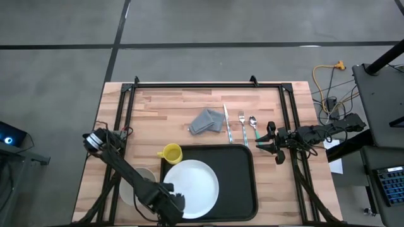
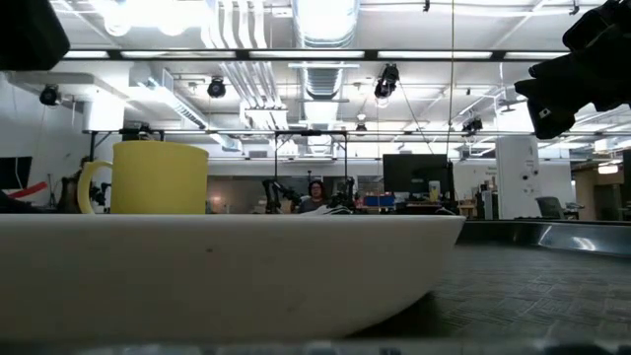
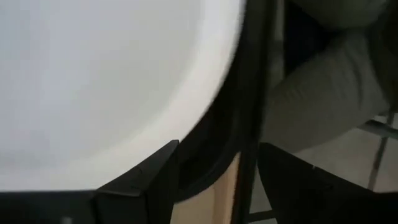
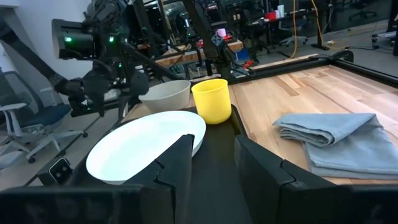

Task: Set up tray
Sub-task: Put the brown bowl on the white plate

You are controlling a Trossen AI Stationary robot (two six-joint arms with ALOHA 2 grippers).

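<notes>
I move my left gripper to the off-white bowl next, and then close it on the bowl's rim [image 1: 155, 179], on the side that faces the black tray.
The black tray [image 1: 240, 183] lies at the table's near edge and carries the round white plate [image 1: 192, 186] on its left half. A yellow cup [image 1: 171, 152] stands at the tray's far left corner. My left gripper [image 1: 172, 200] hovers open over the plate's near-left rim and the tray's left rim [image 3: 249, 93]; in the left wrist view its fingers [image 3: 152, 177] stand on either side of that rim. My right gripper [image 1: 260, 144] is open just beyond the tray's far right corner, pointing left across the tray [image 4: 217, 186] toward the plate [image 4: 146, 146] and cup [image 4: 211, 99].
An off-white bowl [image 1: 136, 186] sits on the wood left of the tray, close to my left arm, and the white plate fills the foreground of the low view [image 2: 227, 266]. Beyond the tray lie a folded grey cloth [image 1: 208, 121], a knife [image 1: 226, 123], a fork [image 1: 242, 123] and a spoon [image 1: 253, 125].
</notes>
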